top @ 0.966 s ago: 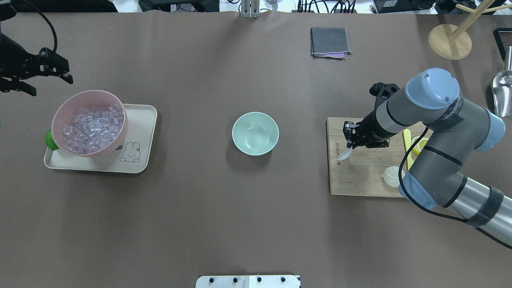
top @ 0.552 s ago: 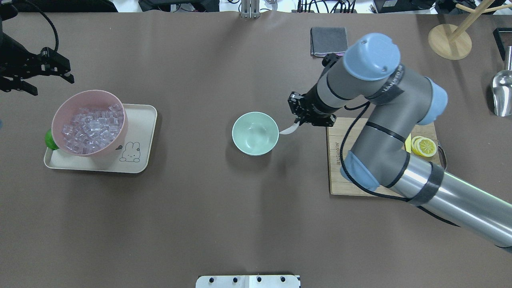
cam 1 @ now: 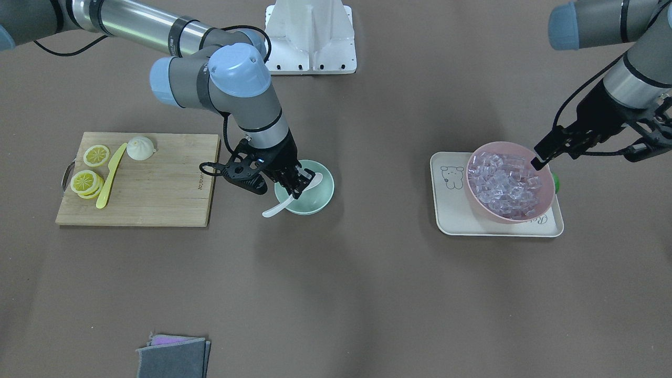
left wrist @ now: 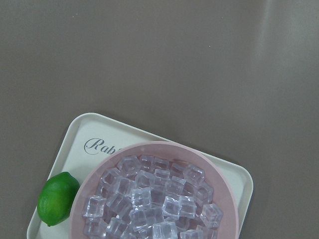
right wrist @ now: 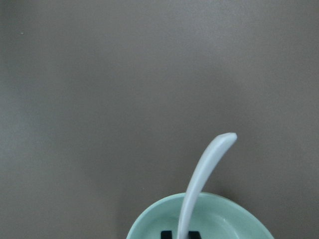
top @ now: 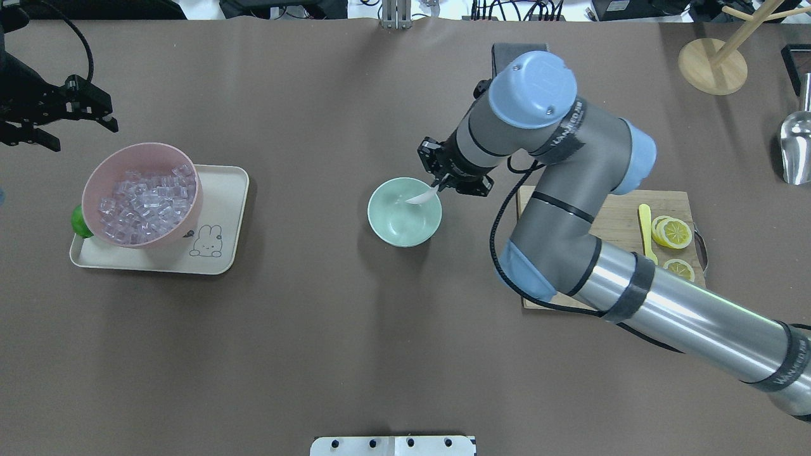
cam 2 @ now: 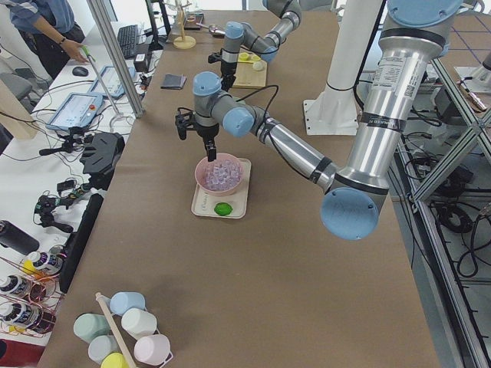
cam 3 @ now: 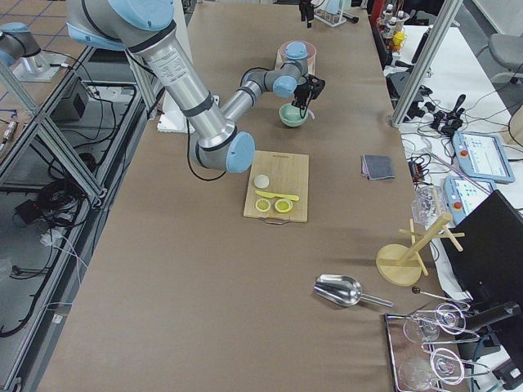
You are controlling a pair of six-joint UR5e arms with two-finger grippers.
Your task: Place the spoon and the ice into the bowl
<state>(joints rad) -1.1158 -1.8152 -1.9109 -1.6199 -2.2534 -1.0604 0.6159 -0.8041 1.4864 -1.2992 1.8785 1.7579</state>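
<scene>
The left gripper should next go to the middle of the ice [cam 1: 502, 180] [left wrist: 164, 230] in the pink bowl and close on a clear cube there.
My right gripper [top: 443, 182] is shut on the white spoon [cam 1: 314, 181] and holds it over the mint-green bowl [top: 399, 233] at the table's middle. The scoop end hangs inside the bowl at its right side. The handle [right wrist: 199, 184] sticks out past the rim on the side away from the robot. Whether the spoon touches the bowl I cannot tell. The ice [top: 146, 206] is several clear cubes heaped in a pink bowl [top: 101, 168] on the left. My left gripper [top: 82, 134] is open and empty, above the table just beyond the pink bowl's far left rim.
The pink bowl stands on a cream tray [top: 222, 215] with a green lime [left wrist: 57, 196]. A wooden cutting board [cam 1: 157, 178] holds a yellow knife [cam 1: 110, 176], lemon slices [cam 1: 86, 181] and a white bun [cam 1: 140, 148]. A grey cloth [cam 1: 170, 357] lies at the far edge.
My right arm has carried the spoon left from the cutting board to the mint-green bowl, and the scoop is now over the bowl. The left gripper has hardly moved.
</scene>
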